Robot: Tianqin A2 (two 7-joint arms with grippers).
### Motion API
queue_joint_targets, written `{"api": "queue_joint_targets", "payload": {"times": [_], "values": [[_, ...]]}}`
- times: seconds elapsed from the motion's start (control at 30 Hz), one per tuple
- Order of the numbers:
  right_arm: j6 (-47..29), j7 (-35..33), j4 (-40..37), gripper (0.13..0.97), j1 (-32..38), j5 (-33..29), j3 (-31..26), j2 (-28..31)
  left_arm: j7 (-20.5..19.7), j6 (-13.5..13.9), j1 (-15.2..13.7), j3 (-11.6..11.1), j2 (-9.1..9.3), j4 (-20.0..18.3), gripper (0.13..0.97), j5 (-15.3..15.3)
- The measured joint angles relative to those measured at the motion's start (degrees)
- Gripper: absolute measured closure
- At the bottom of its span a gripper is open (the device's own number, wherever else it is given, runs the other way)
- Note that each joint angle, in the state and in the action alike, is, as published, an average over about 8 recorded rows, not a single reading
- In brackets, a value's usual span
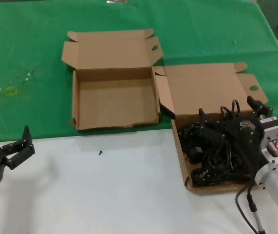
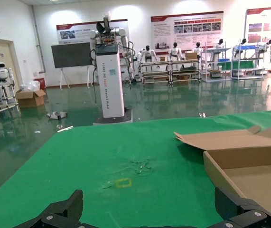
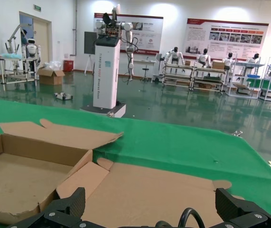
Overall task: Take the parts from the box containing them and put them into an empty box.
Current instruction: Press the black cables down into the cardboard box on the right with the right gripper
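The black cable has loops rising at the far side of the full box, and my right gripper will next close on its bundled middle (image 1: 236,119).
The empty box (image 1: 114,97) lies open on the green cloth, its front wall low and uneven. To its right, the box containing them (image 1: 179,146) holds the parts (image 1: 216,153), a tangle of black cables. My right gripper (image 1: 229,114) is open, hovering over the far part of that tangle with its fingers spread wide. In the right wrist view, the right gripper (image 3: 149,211) looks across the box's flat lid (image 3: 163,190), and a cable loop (image 3: 192,216) rises between its fingers. My left gripper (image 1: 23,146) is open with nothing in it, low at the near left over the white table.
A small black screw (image 1: 100,152) lies on the white table (image 1: 104,195) in front of the empty box. A yellow mark (image 1: 10,90) sits on the green cloth (image 1: 31,58) at far left. The left wrist view shows the empty box's wall (image 2: 249,159) beside my left gripper (image 2: 149,211).
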Motion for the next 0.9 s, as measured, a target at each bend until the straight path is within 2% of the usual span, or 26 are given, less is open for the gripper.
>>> {"api": "queue_joint_targets", "payload": {"times": [0.9], "values": [[0.09, 0.31, -0.01, 0.129, 0.01, 0.19, -0.31, 0.92, 0.00, 0.00, 0.00, 0.00, 0.00, 0.00, 0.157, 0.00]]}}
